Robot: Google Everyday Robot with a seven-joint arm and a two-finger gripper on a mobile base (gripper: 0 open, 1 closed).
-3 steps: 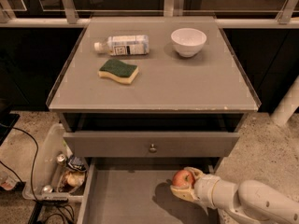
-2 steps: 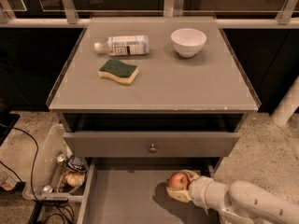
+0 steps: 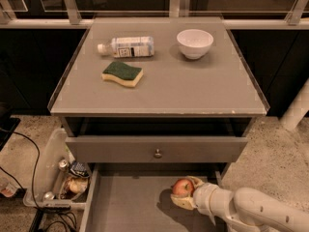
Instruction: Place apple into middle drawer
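Next, my gripper lets go of the apple on the open middle drawer's bottom (image 3: 173, 189), in front of the round metal knob.
The red apple (image 3: 182, 187) with yellowish patches sits between the fingers of my gripper (image 3: 186, 193), which is shut on it. The white arm comes in from the lower right. The gripper holds the apple over the right part of the open middle drawer (image 3: 130, 207), a wide shallow grey drawer with a flat floor, pulled out below the grey drawer front with the round metal knob (image 3: 157, 153). The apple's shadow falls on the drawer floor just below it. I cannot tell whether the apple touches the floor.
On the grey countertop (image 3: 193, 88) lie a plastic bottle (image 3: 126, 47) on its side, a green-and-yellow sponge (image 3: 122, 74) and a white bowl (image 3: 194, 43). A clear bin (image 3: 53, 173) with clutter and cables stands on the floor at the left. A white post (image 3: 295, 108) stands at the right.
My gripper has carried the apple leftward and a little lower into the open drawer, further over its floor.
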